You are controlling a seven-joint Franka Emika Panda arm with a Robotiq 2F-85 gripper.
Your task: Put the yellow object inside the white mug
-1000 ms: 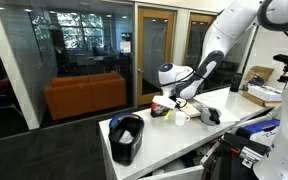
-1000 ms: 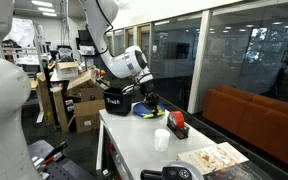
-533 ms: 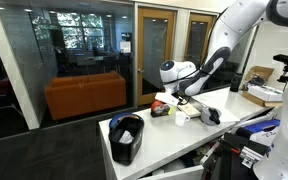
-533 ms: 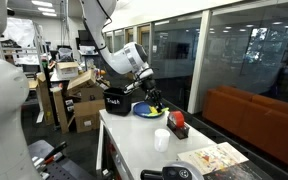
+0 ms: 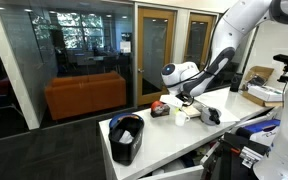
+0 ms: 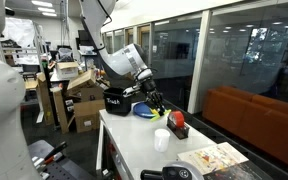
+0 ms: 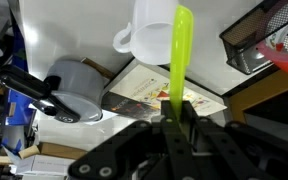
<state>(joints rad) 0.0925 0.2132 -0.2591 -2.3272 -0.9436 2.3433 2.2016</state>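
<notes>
Next, I release the yellow object inside the white mug (image 5: 180,117) (image 7: 158,36) with my gripper, so it leans on the mug's rim nearest the colourful booklet. The yellow object now sticks out from the jaws.
My gripper (image 7: 174,110) is shut on the yellow object (image 7: 180,50), a thin flat yellow-green strip that sticks out from the jaws. In the wrist view its free end lies over the white mug (image 7: 147,30), which stands upright on the white table. In both exterior views the gripper (image 5: 182,99) (image 6: 156,103) hangs above the table, short of the mug (image 5: 181,117) (image 6: 161,139). The strip shows yellow-green at the gripper in those views.
A black bin (image 5: 127,138) (image 6: 115,100) stands at one end of the table. A red object in a dark holder (image 6: 177,123) (image 7: 287,55), a blue plate (image 6: 142,110), a grey round pot (image 7: 76,92) and a colourful booklet (image 7: 149,88) (image 6: 212,158) lie around the mug.
My gripper has moved a little toward the mug, still holding the yellow strip.
</notes>
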